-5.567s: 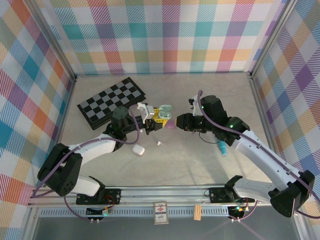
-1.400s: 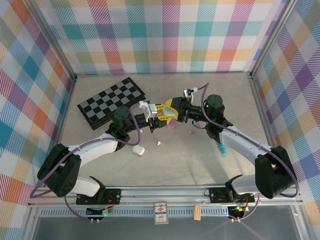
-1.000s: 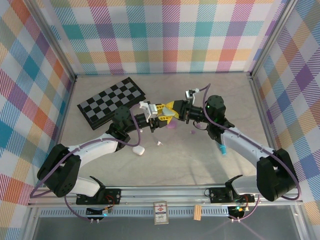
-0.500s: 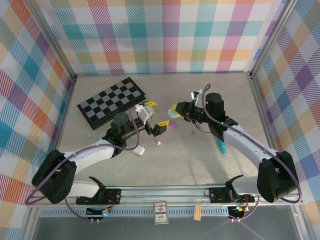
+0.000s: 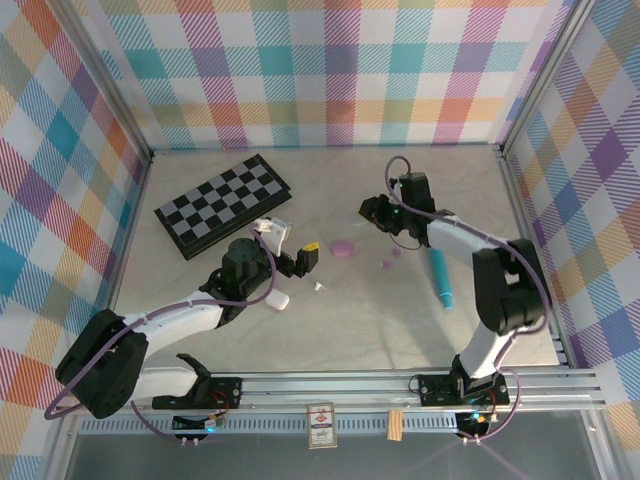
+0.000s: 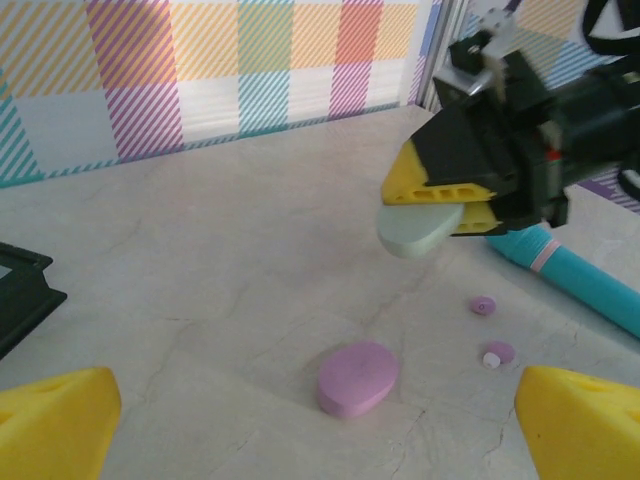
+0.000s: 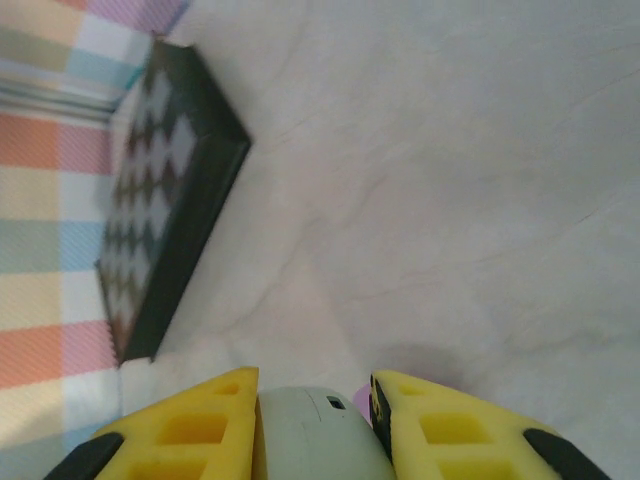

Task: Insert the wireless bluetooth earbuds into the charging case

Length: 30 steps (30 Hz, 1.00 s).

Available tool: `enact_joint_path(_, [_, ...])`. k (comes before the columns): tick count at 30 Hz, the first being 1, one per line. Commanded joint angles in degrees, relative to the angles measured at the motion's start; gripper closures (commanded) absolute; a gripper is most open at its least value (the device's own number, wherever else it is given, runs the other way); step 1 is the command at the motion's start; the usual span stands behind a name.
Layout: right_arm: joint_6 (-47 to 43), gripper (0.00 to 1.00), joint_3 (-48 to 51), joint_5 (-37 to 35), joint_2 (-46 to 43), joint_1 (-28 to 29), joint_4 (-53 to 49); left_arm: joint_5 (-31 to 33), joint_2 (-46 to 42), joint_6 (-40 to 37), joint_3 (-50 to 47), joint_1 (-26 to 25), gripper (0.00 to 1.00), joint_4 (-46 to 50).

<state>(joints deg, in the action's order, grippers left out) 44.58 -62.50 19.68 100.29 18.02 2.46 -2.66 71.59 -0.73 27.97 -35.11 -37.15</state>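
The robot's right gripper needs to set the mint green charging case down on the bare table (image 5: pixel 358 213) (image 7: pixel 465 195) just behind the purple case.
My right gripper (image 5: pixel 368 210) is shut on a closed mint green charging case (image 6: pixel 420 230), held above the table; the case (image 7: pixel 315 440) sits between its yellow fingers (image 7: pixel 185 430). My left gripper (image 5: pixel 291 243) stands wide open and empty, and in its wrist view it (image 6: pixel 320 440) faces a closed purple case (image 6: pixel 358 377). That purple case (image 5: pixel 342 248) lies on the table between the two grippers. Two purple earbuds (image 5: pixel 386 265) (image 5: pixel 397 251) lie right of it, also seen from the left wrist as earbuds (image 6: pixel 483 305) (image 6: pixel 497 353). A tiny white earbud (image 5: pixel 319 287) lies nearer.
A white case (image 5: pixel 278 299) lies beside the left arm. A thick teal tube (image 5: pixel 440 278) lies under the right arm. The folded chessboard (image 5: pixel 222 203) rests at the back left, and its edge (image 7: pixel 170 200) shows ahead of the right wrist. Plaid walls enclose the table.
Both grippers were on the mint case a second ago. My left gripper opened, let go and drew back toward its base. The right gripper carried the case off to the back right.
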Motion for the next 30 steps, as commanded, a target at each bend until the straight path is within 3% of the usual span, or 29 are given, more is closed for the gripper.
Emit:
enact_joint_path(1, [-4.2,0.92,-6.2,-3.4,5.3,-0.5,-4.3,-0.2,-0.7,1.5,-0.6,0.0,0.00,-0.3])
enact_joint_path(15, [-3.9,0.87,-27.4,-1.0,27.4,-1.1,-10.8,0.3,0.6,2.6,1.2,0.0,0.00,0.6])
enact_joint_path(30, [-7.5,0.76,-31.0,-2.2,30.7,-2.5,-15.9,-0.9,2.3,3.6,2.6,-0.1,0.00,-0.8])
